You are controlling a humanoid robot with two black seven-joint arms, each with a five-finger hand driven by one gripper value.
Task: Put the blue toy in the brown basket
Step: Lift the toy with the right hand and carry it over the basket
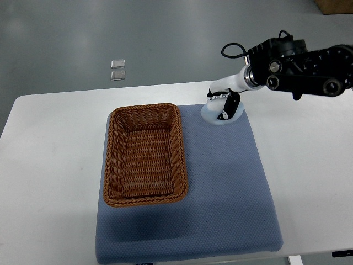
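The robot's right gripper will release the blue toy, which it now holds above the mat, near the middle of the brown basket [146, 122].
A pale blue toy [210, 115] hangs above the far right corner of the blue mat [226, 182]. My right hand [224, 105] reaches in from the right edge and sits on top of the toy. Its white and black fingers [230, 106] curl down over the toy, which is held above the mat and is partly hidden by them. The brown wicker basket [182, 157] stands on the left part of the mat, a short way left of the toy, with nothing inside. My left arm does not show.
The mat lies on a white table [49, 165]. Two small clear packets [117, 70] lie on the grey floor beyond the table's far edge. A cardboard box corner [333, 5] shows at the top right.
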